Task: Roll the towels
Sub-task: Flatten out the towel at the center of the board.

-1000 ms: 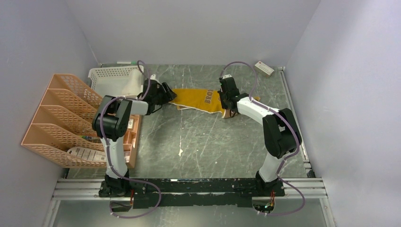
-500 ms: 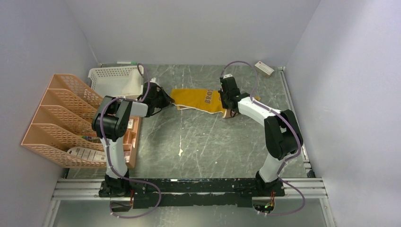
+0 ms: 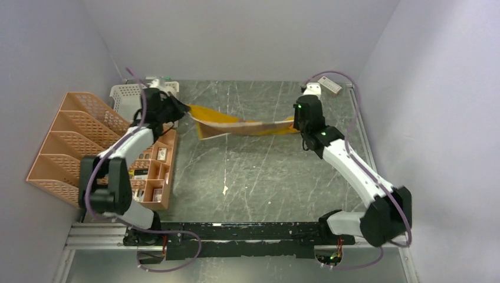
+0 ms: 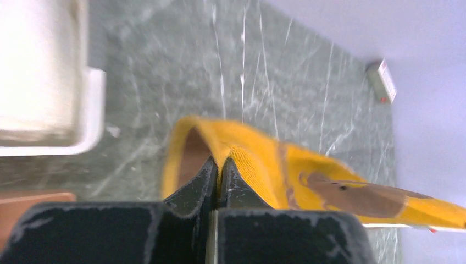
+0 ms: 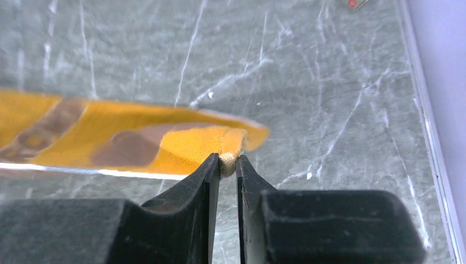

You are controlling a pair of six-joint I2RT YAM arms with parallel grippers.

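Observation:
Next, I release the mustard-yellow towel, still hanging stretched above the table, from my left gripper, spread flat on the back middle of the grey table point(image 3: 252, 128).
The mustard-yellow towel point(image 3: 236, 127) with brown markings hangs above the table, stretched between my two grippers and sagging in the middle. My left gripper point(image 3: 181, 109) is shut on its left end; in the left wrist view the jaws point(image 4: 220, 165) pinch a fold of yellow cloth point(image 4: 264, 165). My right gripper point(image 3: 293, 124) holds the right end. In the right wrist view its jaws point(image 5: 227, 162) stand almost together with a corner of the towel point(image 5: 110, 143) squeezed between them. A pale, overexposed mass point(image 4: 33, 60) lies in the white basket; I cannot tell what it is.
A white basket point(image 3: 127, 94) stands at the back left beside a peach file organiser point(image 3: 65, 147). A wooden compartment tray point(image 3: 156, 171) lies under the left arm. A small white-and-red box point(image 3: 329, 86) sits at the back right corner. A rail point(image 3: 365, 147) runs along the table's right edge.
The left gripper shut on the towel's left end. Both arms rose and drew apart, lifting the yellow towel off the table and stretching it. The right jaws parted slightly but still pinch the corner.

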